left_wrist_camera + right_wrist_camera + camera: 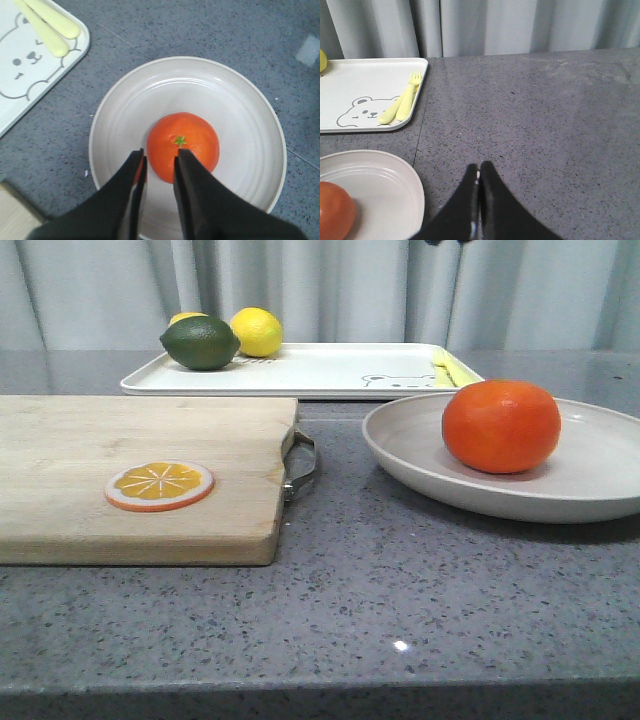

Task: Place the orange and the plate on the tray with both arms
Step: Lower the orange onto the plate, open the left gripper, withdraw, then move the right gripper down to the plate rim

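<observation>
The off-white plate has a rim (633,418) (422,197) on the side farthest from the wooden cutting board. My right gripper takes hold there next.
The orange (500,425) sits in the off-white plate (600,480) on the grey table, right of centre. The white tray (330,370) with the bear drawing lies behind it. In the left wrist view, my left gripper (160,155) hangs open above the orange (195,135) and plate (240,95), fingers apart and holding nothing; a tray corner (30,75) shows beside them. In the right wrist view, my right gripper (479,167) is shut and empty over bare table beside the plate (385,185); the orange (335,217) and tray (370,85) show there too. Only the tips of a gripper show in the front view, at the top edge.
A wooden cutting board (130,470) with a flat orange slice (159,485) lies at the left. A dark green avocado (200,343) and a yellow lemon (257,331) sit on the tray's far left. Pale yellow cutlery (402,102) lies at the tray's right edge. Curtains hang behind.
</observation>
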Robot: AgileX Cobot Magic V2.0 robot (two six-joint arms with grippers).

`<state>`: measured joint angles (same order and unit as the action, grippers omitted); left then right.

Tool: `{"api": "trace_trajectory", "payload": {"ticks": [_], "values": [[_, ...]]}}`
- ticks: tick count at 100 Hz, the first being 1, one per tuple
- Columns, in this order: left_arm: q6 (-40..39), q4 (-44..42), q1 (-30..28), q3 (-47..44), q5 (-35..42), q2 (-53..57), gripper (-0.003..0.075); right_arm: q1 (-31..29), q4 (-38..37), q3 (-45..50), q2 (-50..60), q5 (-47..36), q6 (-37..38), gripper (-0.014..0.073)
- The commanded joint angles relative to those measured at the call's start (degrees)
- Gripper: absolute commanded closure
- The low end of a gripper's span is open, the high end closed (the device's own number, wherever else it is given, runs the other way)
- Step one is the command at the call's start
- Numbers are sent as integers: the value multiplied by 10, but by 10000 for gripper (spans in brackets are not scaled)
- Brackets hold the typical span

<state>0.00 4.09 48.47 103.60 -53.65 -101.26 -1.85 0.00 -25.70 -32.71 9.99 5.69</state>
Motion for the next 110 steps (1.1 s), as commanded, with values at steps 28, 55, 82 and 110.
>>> {"api": "trace_trajectory", "payload": {"ticks": [28, 55, 82, 110], "values": [[-12, 1, -56, -202, 106, 233, 739, -4, -7, -23, -4, -25, -2, 654], [-41, 1, -126, -390, 150, 416, 739, -4, -7, -25, -15, -5, -2, 654], [-52, 2, -180, -556, 198, 606, 739, -1, -7, -32, -37, 8, -2, 654], [-57, 2, -187, -642, 200, 736, 739, 17, -7, -126, -108, 128, -14, 654]]}}
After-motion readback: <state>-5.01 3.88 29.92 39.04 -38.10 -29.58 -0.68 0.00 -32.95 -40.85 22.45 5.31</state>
